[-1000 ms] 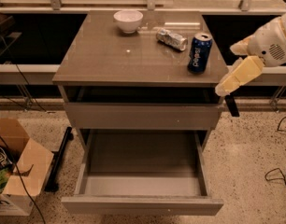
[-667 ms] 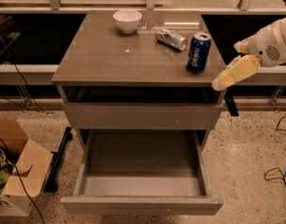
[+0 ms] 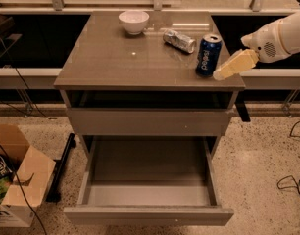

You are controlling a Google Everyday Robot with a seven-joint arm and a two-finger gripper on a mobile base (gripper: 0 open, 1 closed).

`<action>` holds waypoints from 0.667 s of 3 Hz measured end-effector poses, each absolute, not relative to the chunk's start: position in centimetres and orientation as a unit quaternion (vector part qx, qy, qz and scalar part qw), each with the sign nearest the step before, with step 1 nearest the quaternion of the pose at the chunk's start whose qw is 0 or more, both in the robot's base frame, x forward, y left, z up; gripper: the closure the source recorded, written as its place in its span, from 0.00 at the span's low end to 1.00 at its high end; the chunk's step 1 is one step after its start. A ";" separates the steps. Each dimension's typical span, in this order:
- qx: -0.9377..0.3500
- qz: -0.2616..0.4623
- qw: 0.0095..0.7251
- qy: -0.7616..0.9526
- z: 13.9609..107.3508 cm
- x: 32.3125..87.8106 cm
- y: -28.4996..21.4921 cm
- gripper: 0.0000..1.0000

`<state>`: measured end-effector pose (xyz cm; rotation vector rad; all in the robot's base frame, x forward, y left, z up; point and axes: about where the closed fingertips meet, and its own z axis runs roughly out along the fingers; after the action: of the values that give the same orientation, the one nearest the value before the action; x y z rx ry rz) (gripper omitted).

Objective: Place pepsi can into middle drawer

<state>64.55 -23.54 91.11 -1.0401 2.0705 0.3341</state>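
Observation:
I need to next grab the upright pepsi can with my gripper around the middle of its body [image 3: 208,57], between its silver top and its base.
The pepsi can [image 3: 208,55], dark blue with white lettering and a silver top, stands upright near the right front corner of the cabinet top [image 3: 120,58]. My gripper [image 3: 233,65] comes in from the right on a white arm, level with the can's lower half, and its tan tip is almost touching the can's right side. The middle drawer [image 3: 147,166], a broad grey box, is pulled out below the cabinet and nothing lies in it. A flat grey closed front panel [image 3: 147,121] sits above it.
A silver-grey can [image 3: 179,40] lies on its side behind and to the left of the pepsi can. A white bowl [image 3: 134,21] stands at the back of the top. A cardboard box [image 3: 17,185] is on the floor at left, and cables [image 3: 292,180] are at right.
My gripper has moved forward and to the left, from beside the cabinet's right front corner to right next to the pepsi can. The can and the drawer have not moved.

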 end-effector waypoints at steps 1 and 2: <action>-0.410 0.139 0.396 0.810 90.6 66.5 -22.7 0.00; -0.412 0.158 0.403 0.802 89.8 68.5 -21.0 0.00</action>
<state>68.47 -21.03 89.83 -1.0417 2.0252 0.3982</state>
